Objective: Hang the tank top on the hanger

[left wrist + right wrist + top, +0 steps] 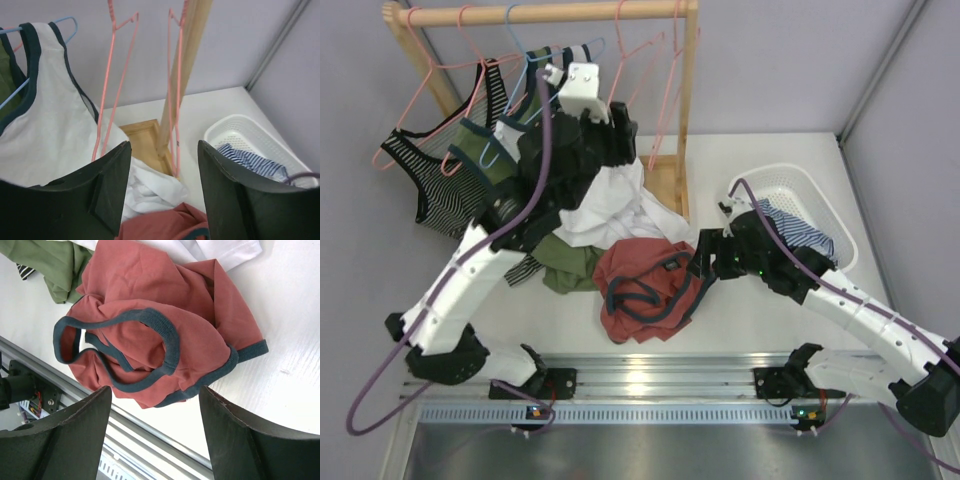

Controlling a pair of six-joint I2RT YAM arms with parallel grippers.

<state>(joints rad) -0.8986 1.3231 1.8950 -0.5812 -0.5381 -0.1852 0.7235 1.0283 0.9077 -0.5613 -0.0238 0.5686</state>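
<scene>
The empty pink hanger beside the white navy-trimmed tank top has a near shoulder [614,88] [103,95], and my left gripper will close on it next, about halfway between the hanger's neck and the shoulder's lower end.
The rust-red tank top [645,285] lies crumpled on the table near the front edge, its navy trim looped on top. It also shows in the right wrist view [150,315] and at the bottom of the left wrist view [165,227]. Empty pink wire hangers [632,50] hang on the rail; the left wrist view shows two hangers [112,75] straight ahead. My left gripper [620,132] is raised by the rack, open and empty [164,145]. My right gripper [705,255] is open and empty [155,390], just right of the tank top.
A wooden rack [540,13] stands at the back with a striped top [430,175], a white navy-trimmed tank top [45,115] on a blue hanger and olive clothes. White cloth [615,210] and olive cloth [565,262] lie behind the tank top. A white basket [790,180] holds striped cloth at right.
</scene>
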